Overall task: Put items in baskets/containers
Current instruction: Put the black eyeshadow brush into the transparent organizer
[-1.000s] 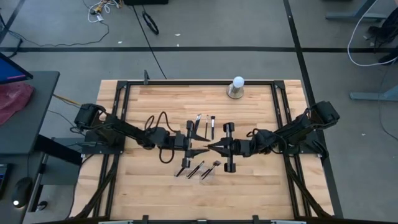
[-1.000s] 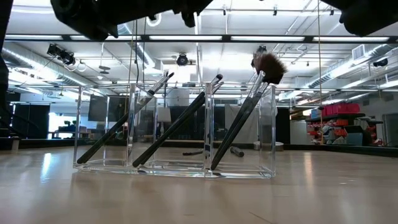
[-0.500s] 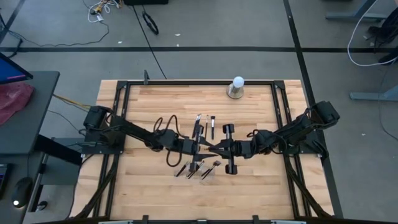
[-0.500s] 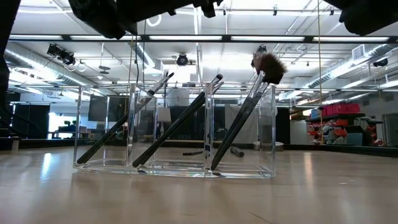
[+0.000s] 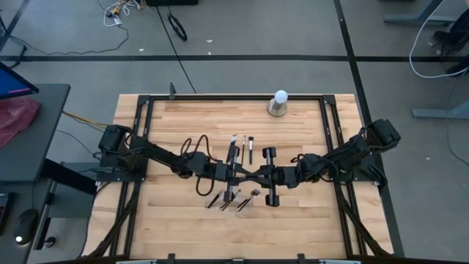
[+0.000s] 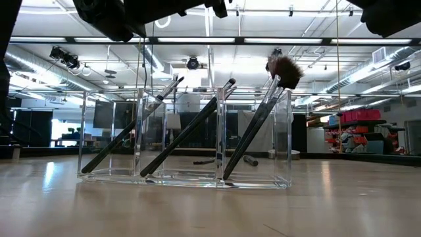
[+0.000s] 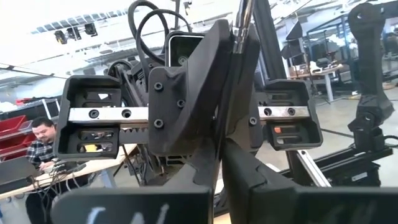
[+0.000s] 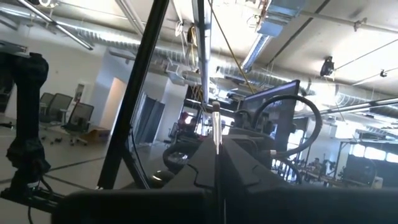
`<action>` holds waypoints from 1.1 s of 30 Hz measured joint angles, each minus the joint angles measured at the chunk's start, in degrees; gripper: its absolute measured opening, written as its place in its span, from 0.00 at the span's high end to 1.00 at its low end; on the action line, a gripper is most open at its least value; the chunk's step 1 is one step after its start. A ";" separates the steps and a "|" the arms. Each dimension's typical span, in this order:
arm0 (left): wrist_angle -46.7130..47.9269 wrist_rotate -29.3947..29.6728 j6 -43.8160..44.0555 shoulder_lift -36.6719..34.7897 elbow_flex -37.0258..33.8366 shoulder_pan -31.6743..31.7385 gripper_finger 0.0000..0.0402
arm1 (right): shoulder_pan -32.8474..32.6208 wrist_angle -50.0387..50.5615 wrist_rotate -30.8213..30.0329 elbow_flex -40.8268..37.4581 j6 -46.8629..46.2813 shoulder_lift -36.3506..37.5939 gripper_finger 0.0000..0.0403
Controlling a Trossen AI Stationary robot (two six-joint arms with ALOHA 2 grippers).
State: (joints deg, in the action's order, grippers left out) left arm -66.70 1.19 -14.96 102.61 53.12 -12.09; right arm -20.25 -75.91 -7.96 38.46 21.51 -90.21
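Note:
I need to release the slim makeup brush from my left gripper in the middle compartment of the clear plastic container (image 5: 231, 200).
My two grippers meet tip to tip above the table's middle: the left gripper (image 5: 239, 174) and the right gripper (image 5: 256, 176), both shut. A slim makeup brush (image 8: 216, 127) stands upright between them, its metal ferrule and bristle end (image 7: 241, 22) rising above the right gripper's fingers. Just on the near side stands the clear plastic container (image 5: 238, 202), whose three compartments (image 6: 184, 176) hold brushes. Each of those leans with its lower end on the floor and its shaft on the wall: (image 6: 131, 138), (image 6: 191, 128), and a bushy-tipped one (image 6: 260, 122). My left gripper (image 7: 217, 171) is shut at the brush just in front of the right gripper's fingers; both sets of fingers hide the place of contact. It comes level from the table's left. My right gripper (image 8: 217, 165) pinches the brush's shaft below the metal ferrule (image 8: 216, 146) between its two fingers. It comes about level from the table's right, across the brush. The brush stands upright, clear of the table.
Three loose brushes (image 5: 244, 147) lie on the wood just beyond the grippers. A white ball on a grey base (image 5: 280, 103) stands at the far edge. A black frame (image 5: 220, 97) runs round the tabletop.
My left gripper has gone toward the table's right until it met the right gripper, and has shut there. The right gripper and the brush have kept still.

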 joint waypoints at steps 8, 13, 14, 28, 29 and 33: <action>2.79 1.17 3.06 0.00 0.00 -0.25 0.97 | -0.03 4.40 -0.49 -0.01 -2.90 0.12 0.92; 8.06 7.49 4.60 -0.25 0.02 -1.72 0.97 | -1.55 10.67 -7.14 -0.17 -3.27 0.77 0.78; 9.70 9.60 4.59 -0.70 0.02 -2.05 0.97 | -2.06 12.96 -9.09 -0.17 -3.13 1.53 0.74; 58.21 19.38 24.83 -13.13 4.03 -4.24 0.97 | -10.57 45.10 -24.58 -0.16 -12.18 17.82 0.43; 63.08 18.34 26.95 -13.44 5.38 -4.44 0.97 | -10.90 45.56 -24.60 -0.16 -12.37 18.00 0.43; 71.90 12.04 31.68 -13.44 8.35 -6.45 0.97 | -11.69 46.91 -24.58 -0.17 -12.52 17.83 0.44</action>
State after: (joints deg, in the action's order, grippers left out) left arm 5.20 13.23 16.72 89.17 61.47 -18.54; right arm -31.94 -28.99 -32.54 38.28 8.99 -72.37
